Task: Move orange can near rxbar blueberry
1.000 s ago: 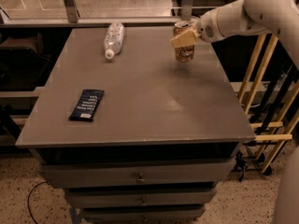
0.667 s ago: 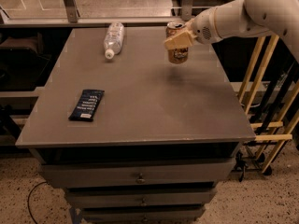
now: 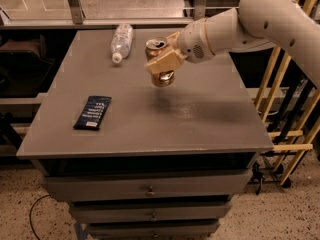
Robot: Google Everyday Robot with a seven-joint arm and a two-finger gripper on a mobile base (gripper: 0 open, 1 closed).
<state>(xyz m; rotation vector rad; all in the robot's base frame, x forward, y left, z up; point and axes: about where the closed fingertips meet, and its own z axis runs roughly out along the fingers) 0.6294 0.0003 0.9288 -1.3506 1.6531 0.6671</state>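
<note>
The gripper should release the orange can on the grey tabletop (image 3: pixel 122 110) beside the rxbar blueberry, toward the wooden rack.
The orange can (image 3: pixel 159 60) is upright and held in the air above the middle of the grey tabletop (image 3: pixel 200 114). My gripper (image 3: pixel 163 62) reaches in from the right and is shut on the can, with a tan finger across its front. The rxbar blueberry (image 3: pixel 93 112), a flat dark blue wrapper with white text, lies on the left front part of the table, well to the left of and below the can.
A clear plastic bottle (image 3: pixel 121 41) lies on its side at the back of the table. Drawers (image 3: pixel 150 189) sit under the tabletop. A wooden rack (image 3: pixel 292 109) stands to the right. My white arm (image 3: pixel 260 19) spans the upper right.
My gripper has carried the orange can leftward and toward the front, from the back right of the table to above its middle. The bar and bottle have not moved.
</note>
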